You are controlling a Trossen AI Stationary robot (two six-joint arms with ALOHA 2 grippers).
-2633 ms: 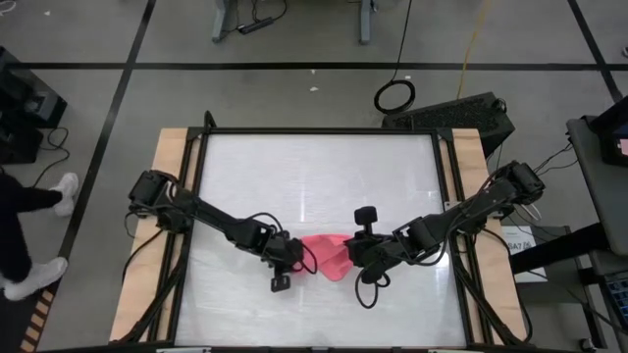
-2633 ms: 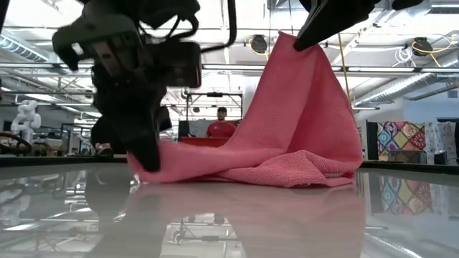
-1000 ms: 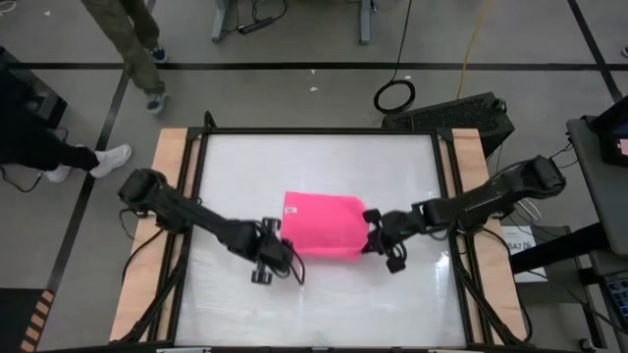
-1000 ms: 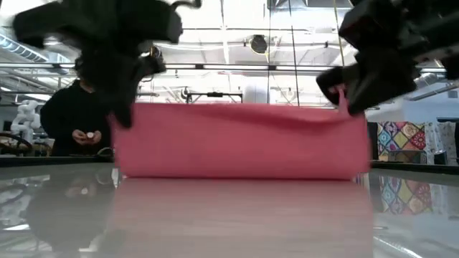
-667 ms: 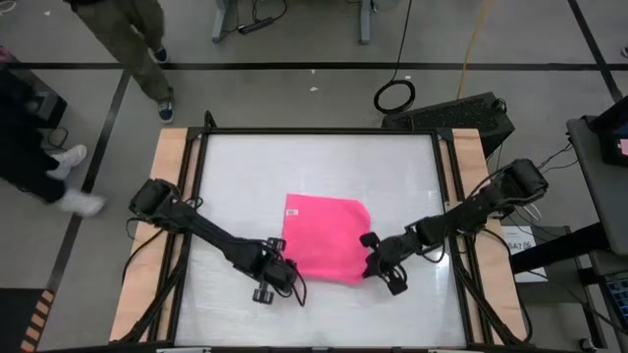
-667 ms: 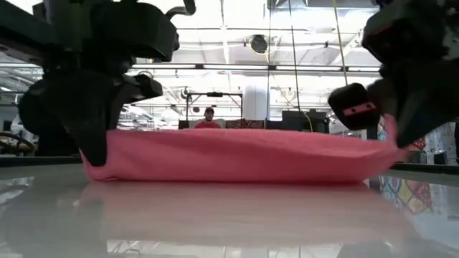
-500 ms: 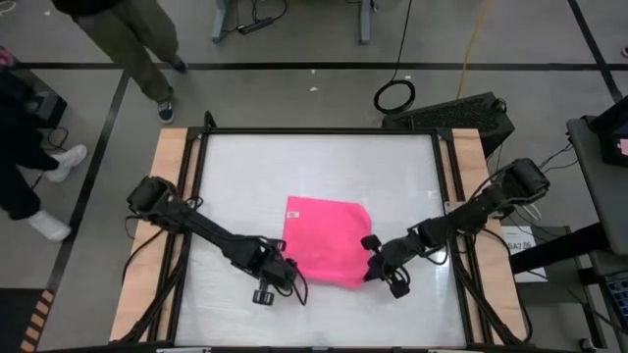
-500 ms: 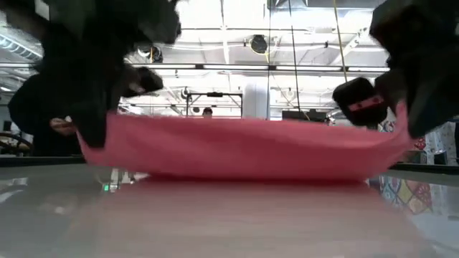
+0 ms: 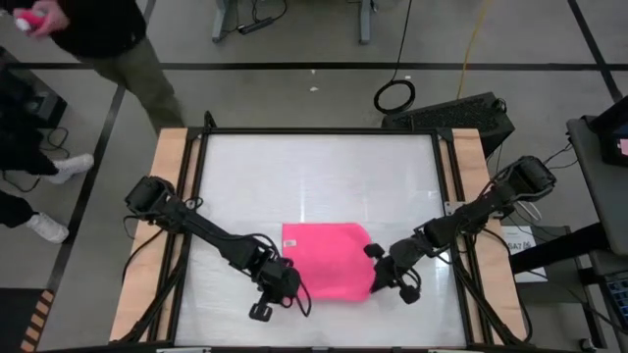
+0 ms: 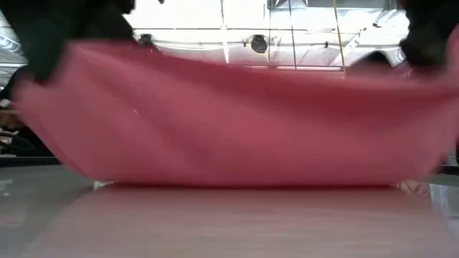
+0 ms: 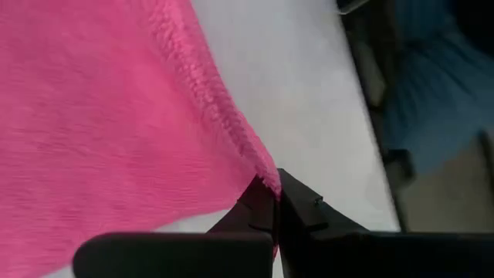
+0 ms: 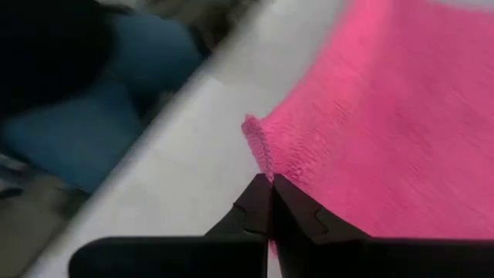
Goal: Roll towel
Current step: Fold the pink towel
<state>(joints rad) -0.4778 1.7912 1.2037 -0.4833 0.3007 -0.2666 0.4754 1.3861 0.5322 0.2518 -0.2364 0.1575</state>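
Note:
My left gripper will release the near corner of the bright pink towel on its far corner (image 9: 292, 226), just past the white tag.
The bright pink towel (image 9: 329, 259) lies spread near the table's near edge, its far part flat on the table. In the low view the towel (image 10: 237, 122) fills the picture, its near edge raised and sagging in the middle. My left gripper (image 9: 292, 290) is shut on the towel's near left corner. My right gripper (image 9: 374, 285) is shut on its near right corner. My left gripper pinches the towel's near left corner (image 11: 266, 179) between its two fingertips, at the hemmed edge. The corner is lifted off the table and the cloth runs away from the fingers. My right gripper pinches the towel's near right corner (image 12: 262, 162) between its two fingertips, at the hem. The corner is lifted off the table and the cloth stretches away from the fingers.
The table (image 9: 314, 167) is white with a dark frame and wooden side rails. A person (image 9: 108, 39) stands beyond the table's far left corner, and another person's feet (image 9: 49, 196) show at the left.
Both grippers have moved toward the table's near edge, holding the towel's near corners. The towel was already spread open between the grippers and has now been moved toward the table's near edge, with its own near edge raised in the low view.

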